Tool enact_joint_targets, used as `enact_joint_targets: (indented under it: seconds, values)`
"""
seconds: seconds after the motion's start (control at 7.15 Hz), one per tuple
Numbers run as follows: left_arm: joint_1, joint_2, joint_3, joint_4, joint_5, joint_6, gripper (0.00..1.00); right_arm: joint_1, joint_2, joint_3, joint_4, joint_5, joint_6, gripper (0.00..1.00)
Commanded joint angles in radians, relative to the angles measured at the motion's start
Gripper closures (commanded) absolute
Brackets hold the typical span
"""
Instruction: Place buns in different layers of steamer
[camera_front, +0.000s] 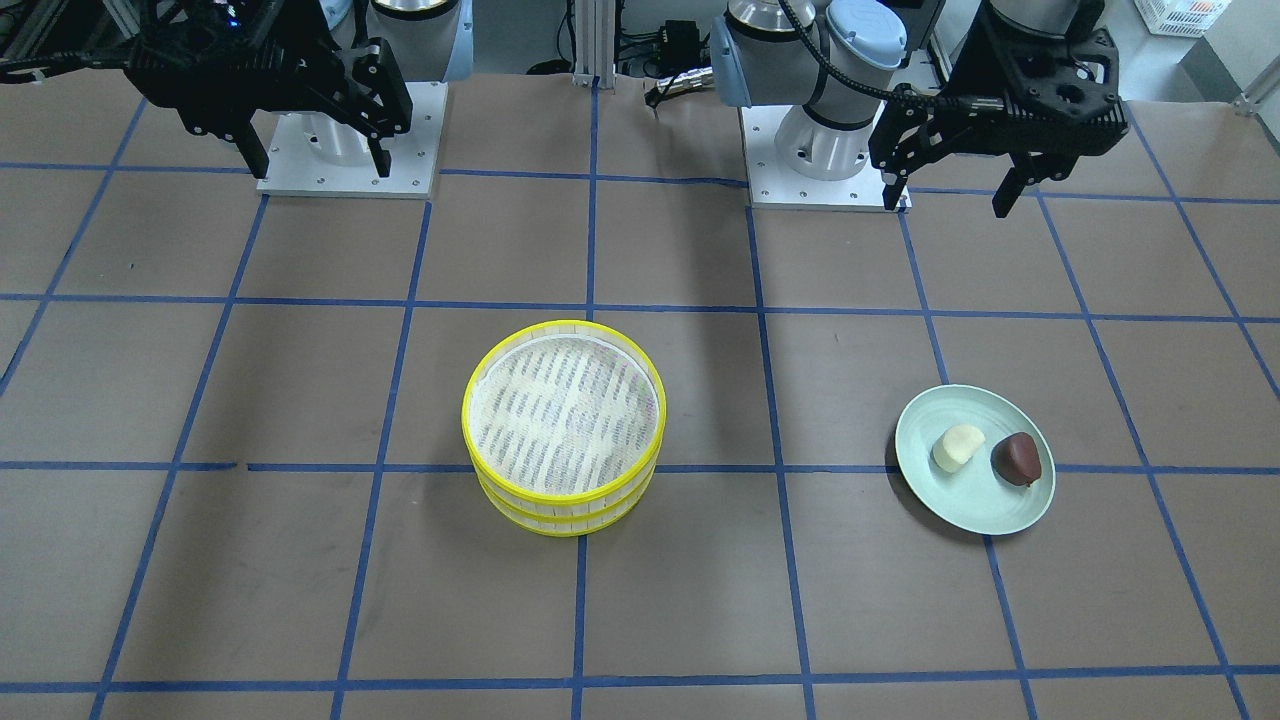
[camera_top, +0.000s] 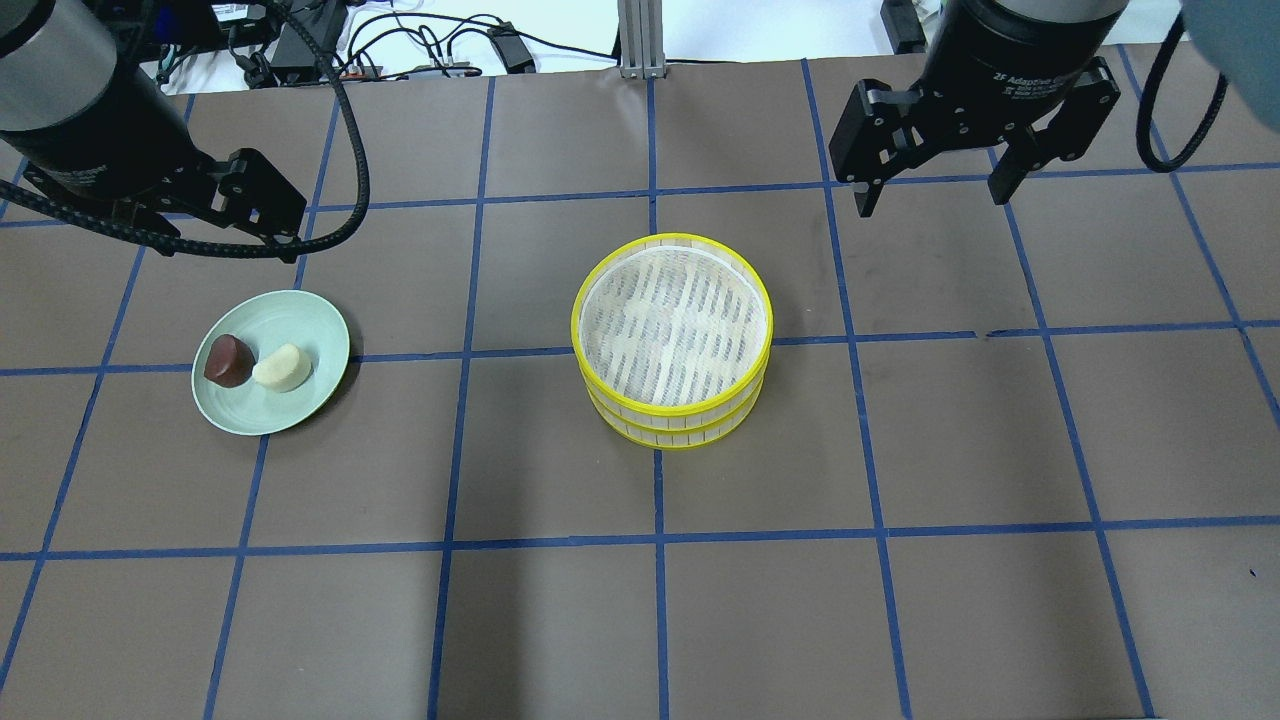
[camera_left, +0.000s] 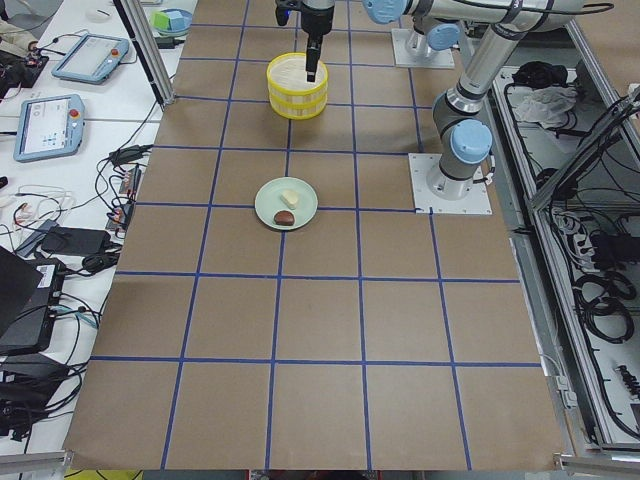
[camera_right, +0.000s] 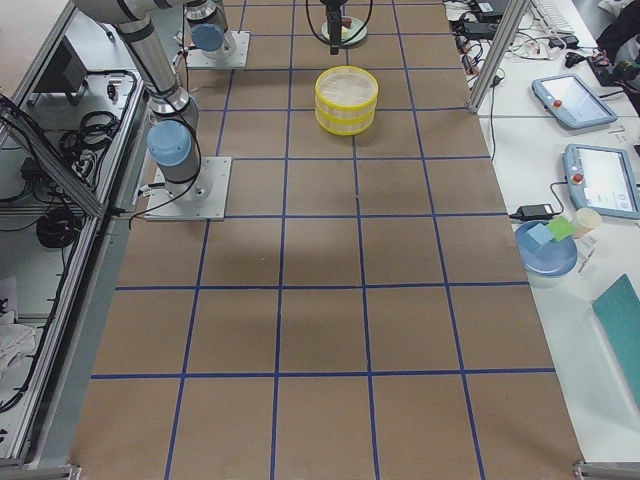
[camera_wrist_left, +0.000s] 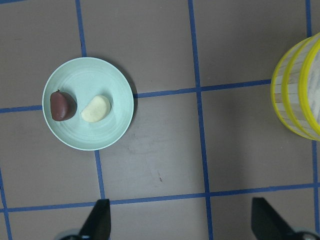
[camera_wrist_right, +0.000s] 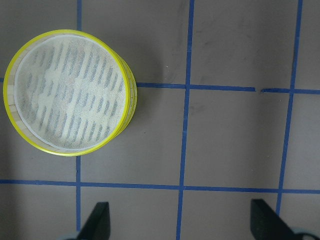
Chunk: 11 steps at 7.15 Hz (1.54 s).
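My right gripper needs to close on the yellow rim (camera_front: 471, 385) (camera_wrist_right: 126, 112) of the top steamer layer, on the side facing away from the pale green plate.
The two steamer layers (camera_top: 672, 425) stand stacked at the table's middle, yellow-rimmed, and the top one's white mesh floor (camera_front: 563, 410) holds nothing. The stack also shows in the right wrist view (camera_wrist_right: 67, 107). The cream bun (camera_top: 281, 368) and the reddish-brown bun (camera_top: 228, 360) lie side by side on a pale green plate (camera_top: 262, 418). Both also show in the front view, cream (camera_front: 958, 447) and brown (camera_front: 1016, 459). My left gripper (camera_front: 950, 200) is open and empty, raised behind the plate. My right gripper (camera_top: 930, 195) is open and empty, raised behind and to the right of the stack.
The brown table carries a grid of blue tape. The two arm bases (camera_front: 348, 150) (camera_front: 825, 150) stand at the robot's edge. Tablets and cables (camera_left: 50, 125) lie on a side bench past the near edge, across from the arm bases.
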Motion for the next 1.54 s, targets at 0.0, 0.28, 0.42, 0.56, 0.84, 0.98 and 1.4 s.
enact_joint_targets:
  seconds: [0.0, 0.28, 0.42, 0.56, 0.84, 0.98, 1.4]
  values:
    - [0.003, -0.016, -0.002, 0.018, -0.009, 0.003, 0.0, 0.0, 0.0, 0.0, 0.0, 0.0, 0.0, 0.0]
    - [0.012, -0.012, 0.013, 0.021, 0.043, 0.004, 0.0, 0.0, 0.0, 0.0, 0.0, 0.001, 0.0, 0.0]
    - [0.006, -0.016, 0.002, 0.018, 0.043, 0.003, 0.0, 0.0, 0.0, 0.0, 0.0, 0.0, 0.0, 0.0]
    - [0.006, -0.016, 0.001, 0.016, 0.054, 0.004, 0.0, 0.0, 0.0, 0.0, 0.002, 0.0, 0.0, 0.0]
    - [0.015, -0.016, -0.004, 0.012, 0.054, -0.003, 0.0, 0.0, 0.0, 0.0, 0.0, 0.001, 0.0, 0.0]
    - [0.014, -0.016, -0.005, 0.007, 0.052, -0.012, 0.0, 0.0, 0.0, 0.0, 0.002, 0.001, 0.0, 0.0]
    - [0.014, -0.013, -0.007, -0.014, 0.046, -0.012, 0.0, 0.002, 0.0, 0.0, -0.001, 0.003, 0.0, 0.0]
